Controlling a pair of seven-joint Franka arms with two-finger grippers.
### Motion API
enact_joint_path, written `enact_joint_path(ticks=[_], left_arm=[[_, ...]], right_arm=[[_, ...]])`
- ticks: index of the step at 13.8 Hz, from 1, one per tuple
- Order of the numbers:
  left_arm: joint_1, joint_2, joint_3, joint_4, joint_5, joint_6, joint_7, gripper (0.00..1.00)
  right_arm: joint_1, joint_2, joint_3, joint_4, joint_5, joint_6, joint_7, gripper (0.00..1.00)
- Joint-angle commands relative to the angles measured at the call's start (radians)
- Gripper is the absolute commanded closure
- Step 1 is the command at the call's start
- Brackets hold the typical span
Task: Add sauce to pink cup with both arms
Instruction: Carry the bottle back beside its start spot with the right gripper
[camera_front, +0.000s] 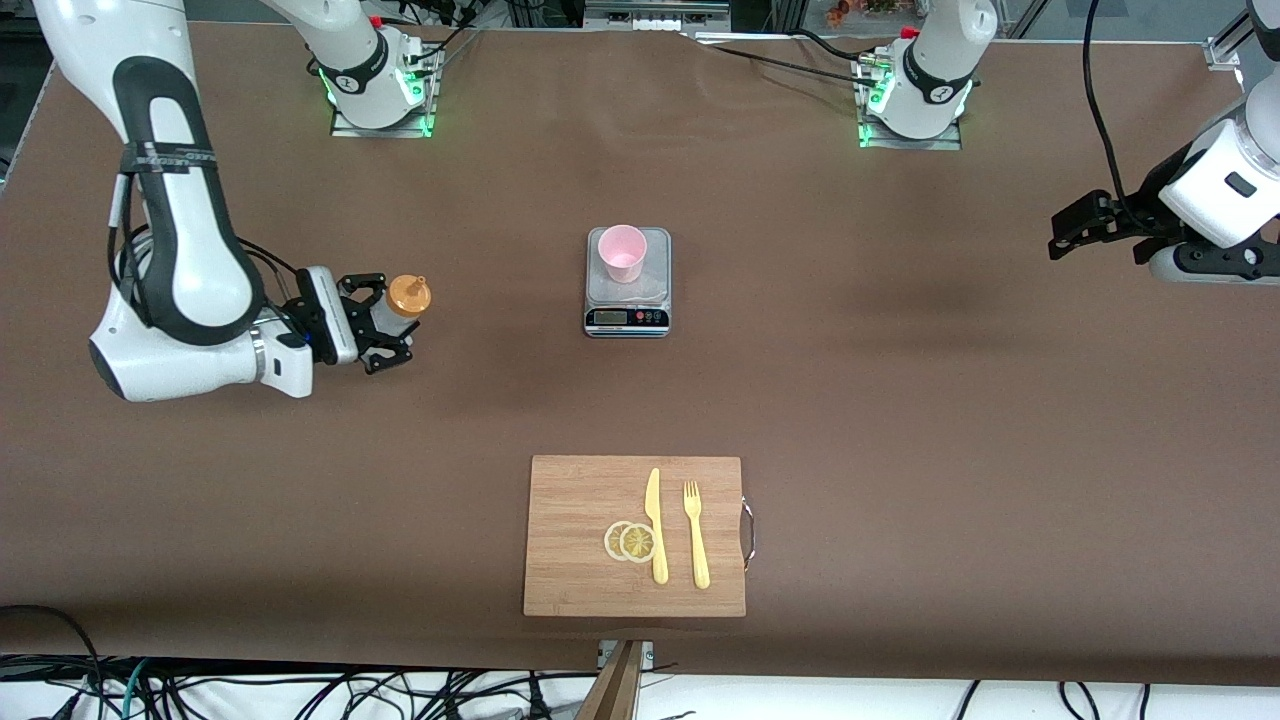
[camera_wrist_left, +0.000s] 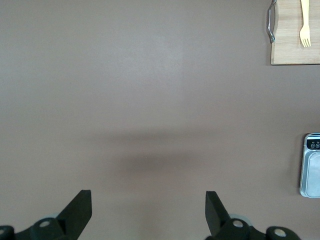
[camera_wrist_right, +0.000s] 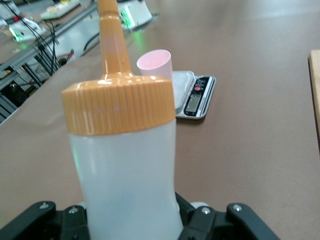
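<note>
My right gripper is going to stand the sauce bottle on the bare brown table, where I need to have it level with the scale's display edge (camera_front: 384, 331).
The sauce bottle (camera_front: 408, 296), whitish with an orange nozzle cap, is held in the air toward the right arm's end of the table, tilted with its cap leaning toward mid table. My right gripper (camera_front: 393, 320) is shut on its body (camera_wrist_right: 125, 165) from the side. The pink cup (camera_front: 622, 252) sits on a small silver kitchen scale (camera_front: 627, 305) at mid table. In the right wrist view, the cup (camera_wrist_right: 155, 62) shows just past the cap. My left gripper (camera_front: 1066, 230) waits in the air over the left arm's end of the table. It is open, with only bare table between its fingers (camera_wrist_left: 80, 210).
A wooden cutting board (camera_front: 575, 540) lies nearer the front camera than the scale, carrying a yellow knife (camera_front: 655, 525), a yellow fork (camera_front: 696, 535) and two lemon slices (camera_front: 630, 541). Brown table stretches between the bottle and the scale. Cables run along the front edge.
</note>
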Motion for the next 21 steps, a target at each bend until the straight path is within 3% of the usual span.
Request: enact_joint_path(ticks=[1, 5, 16, 21], left_arm=[[-0.004, 0.007, -0.002, 0.026, 0.031, -0.022, 0.01, 0.0], [-0.004, 0.007, 0.0, 0.026, 0.031, -0.022, 0.01, 0.0], [-0.004, 0.007, -0.002, 0.026, 0.031, -0.022, 0.01, 0.0], [-0.004, 0.007, 0.0, 0.026, 0.031, -0.022, 0.01, 0.0]], right_arm=[[-0.084, 0.028, 0.015, -0.017, 0.071, -0.07, -0.128, 1.0], [-0.187, 0.149, 0.015, -0.011, 0.186, -0.199, -0.326, 1.0], [-0.288, 0.341, 0.016, -0.011, 0.248, -0.284, -0.545, 1.0], [-0.296, 0.365, 0.016, -0.011, 0.254, -0.291, -0.547, 1.0]])
